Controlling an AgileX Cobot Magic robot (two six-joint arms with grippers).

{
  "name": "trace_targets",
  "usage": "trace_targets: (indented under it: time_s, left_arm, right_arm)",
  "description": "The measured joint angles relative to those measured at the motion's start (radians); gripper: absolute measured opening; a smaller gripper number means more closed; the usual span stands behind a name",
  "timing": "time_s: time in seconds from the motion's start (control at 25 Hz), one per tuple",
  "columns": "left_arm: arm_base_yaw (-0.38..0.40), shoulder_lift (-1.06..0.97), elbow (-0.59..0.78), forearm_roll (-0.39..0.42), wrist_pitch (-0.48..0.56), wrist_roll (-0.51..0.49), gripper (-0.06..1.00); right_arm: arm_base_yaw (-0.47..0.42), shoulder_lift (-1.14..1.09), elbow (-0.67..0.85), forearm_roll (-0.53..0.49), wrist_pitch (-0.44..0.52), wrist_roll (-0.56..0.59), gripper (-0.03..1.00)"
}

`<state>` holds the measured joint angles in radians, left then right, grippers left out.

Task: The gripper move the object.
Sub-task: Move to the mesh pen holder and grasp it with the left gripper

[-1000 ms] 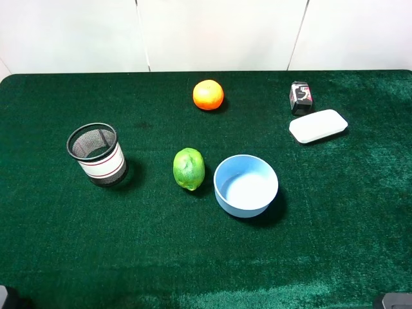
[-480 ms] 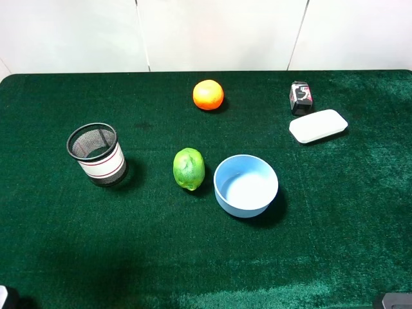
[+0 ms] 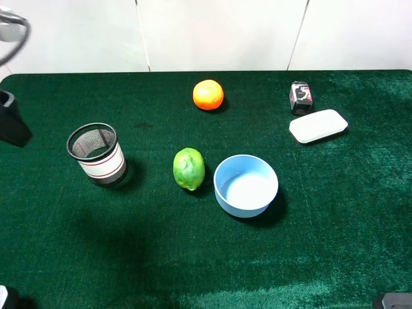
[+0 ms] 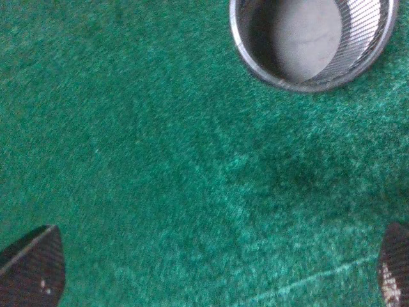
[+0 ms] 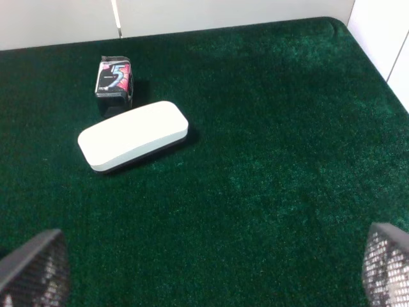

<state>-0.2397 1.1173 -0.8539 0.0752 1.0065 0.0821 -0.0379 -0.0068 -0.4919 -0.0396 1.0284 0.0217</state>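
I will close my left gripper on the rim of the black wire-mesh cup (image 3: 117, 141) on the side facing the lime, with one finger inside and one outside.
The object, a black wire-mesh cup (image 3: 97, 154) with a white band and thin red stripes, stands upright on the left of the green cloth. In the left wrist view I look down into its open mouth (image 4: 313, 39). My left gripper (image 4: 211, 275) is open and empty above bare cloth, apart from the cup. A dark part of the left arm (image 3: 11, 122) shows at the left edge of the exterior view. My right gripper (image 5: 211, 268) is open and empty over the cloth at the right.
A green lime (image 3: 188, 168) and a light blue bowl (image 3: 246, 185) sit mid-table. An orange (image 3: 208, 94) lies at the back. A white flat case (image 3: 318, 125), also in the right wrist view (image 5: 133, 135), lies by a small gum pack (image 3: 300, 97) at the back right.
The left arm has come into the exterior view at the left edge, and its shadow has spread over the cloth in front of the cup. No object has moved.
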Motion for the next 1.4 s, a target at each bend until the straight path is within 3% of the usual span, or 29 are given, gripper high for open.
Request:
trace_targets:
  time_s: [0.84,1.4]
  left_arm:
    - [-0.253,0.333,-0.059,-0.013,-0.215,0.0,0.99]
    - [-0.282,0.529,-0.059,-0.037,-0.328,0.043,0.99]
  right_arm:
    - [0.0,0.0,0.0,0.0,0.0,0.0,0.69]
    - [0.0,0.0,0.0,0.0,0.0,0.0,0.69]
